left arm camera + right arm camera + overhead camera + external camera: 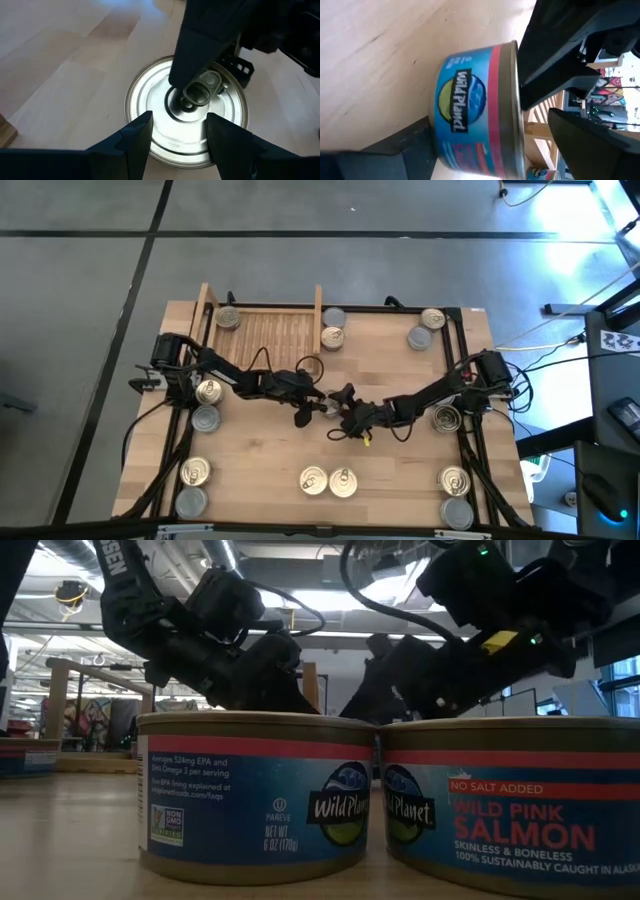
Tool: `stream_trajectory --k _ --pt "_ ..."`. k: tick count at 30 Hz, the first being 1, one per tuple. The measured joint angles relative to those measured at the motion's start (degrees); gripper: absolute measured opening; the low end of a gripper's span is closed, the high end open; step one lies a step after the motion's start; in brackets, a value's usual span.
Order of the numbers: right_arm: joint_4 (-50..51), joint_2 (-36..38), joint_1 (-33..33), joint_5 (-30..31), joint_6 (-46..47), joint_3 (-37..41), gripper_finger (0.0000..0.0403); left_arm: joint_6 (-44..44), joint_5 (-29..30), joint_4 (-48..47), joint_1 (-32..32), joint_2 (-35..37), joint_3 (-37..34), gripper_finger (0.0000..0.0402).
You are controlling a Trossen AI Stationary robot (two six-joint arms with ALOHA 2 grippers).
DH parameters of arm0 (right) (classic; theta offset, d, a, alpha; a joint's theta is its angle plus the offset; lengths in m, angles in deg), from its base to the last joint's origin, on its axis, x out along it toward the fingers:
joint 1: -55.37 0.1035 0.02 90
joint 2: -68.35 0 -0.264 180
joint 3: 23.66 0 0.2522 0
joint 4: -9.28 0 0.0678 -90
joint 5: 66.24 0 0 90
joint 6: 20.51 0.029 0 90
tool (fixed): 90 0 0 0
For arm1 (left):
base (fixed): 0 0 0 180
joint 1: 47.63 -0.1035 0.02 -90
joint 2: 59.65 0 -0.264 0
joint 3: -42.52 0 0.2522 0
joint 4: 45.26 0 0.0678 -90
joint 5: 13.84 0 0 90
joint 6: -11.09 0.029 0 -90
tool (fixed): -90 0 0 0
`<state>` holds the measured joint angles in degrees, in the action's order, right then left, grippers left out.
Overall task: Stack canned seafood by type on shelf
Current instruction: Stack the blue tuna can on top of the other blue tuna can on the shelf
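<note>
My left gripper needs to back away, as my right gripper's finger is across the can's top, and then take the lifted can from the opposite side (179, 163) by its top and bottom.
A grey-topped can (150, 100) with a blue and red label (465, 110) is at the table's middle (327, 409), and both grippers meet at it. My left gripper (176, 137) is part closed above it, pointing down, with both fingertips at the top. My right gripper (345, 408) reaches in level from the right and is closing on the can. The light-wood shelf (265, 330) stands at the far edge with one can (228, 318) in its left corner. In the low view two nearer cans hide the middle can. My right gripper comes at the can level from the table's right, turned on its side. One finger (192, 55) lies across the can's top (175, 107), its tip near the centre. The other finger (395, 150) is at the bottom end. Whether the can rests on the table I cannot tell.
Other cans stand around the table: two right of the shelf (332, 337), two at the far right (432, 318), several along the left (208, 390) and right (447, 417) sides, and a pair at the near edge (329, 481) that fills the low view (255, 795).
</note>
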<state>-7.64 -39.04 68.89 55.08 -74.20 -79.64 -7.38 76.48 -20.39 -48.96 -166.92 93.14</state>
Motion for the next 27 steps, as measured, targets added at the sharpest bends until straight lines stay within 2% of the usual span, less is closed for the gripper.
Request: stream_trajectory --k 2,7,13,19,23,27 --pt "1.1 -0.1 0.0 0.0 1.5 -0.5 0.0305 -0.2 0.1 0.3 0.0 0.0 0.0 0.0186" --pt "3.0 0.0 0.1 1.3 5.3 -1.0 0.0183 -0.9 1.2 2.5 -0.1 0.3 -0.1 0.0186" --pt "10.8 3.4 2.8 3.6 9.2 -1.0 0.0186 1.0 -0.1 2.0 0.2 3.2 -0.3 0.0186" --pt "27.5 14.2 5.0 3.3 20.7 -0.9 0.0186 6.7 -0.4 3.5 1.1 10.0 -0.1 0.0186" --pt "36.8 22.1 4.7 -3.0 33.2 -0.9 0.0186 14.6 -0.5 4.1 3.3 12.7 0.4 0.0187" --pt "37.0 28.0 4.9 -7.1 40.1 -0.9 0.0186 22.7 0.7 3.3 4.2 13.1 3.1 0.0204"
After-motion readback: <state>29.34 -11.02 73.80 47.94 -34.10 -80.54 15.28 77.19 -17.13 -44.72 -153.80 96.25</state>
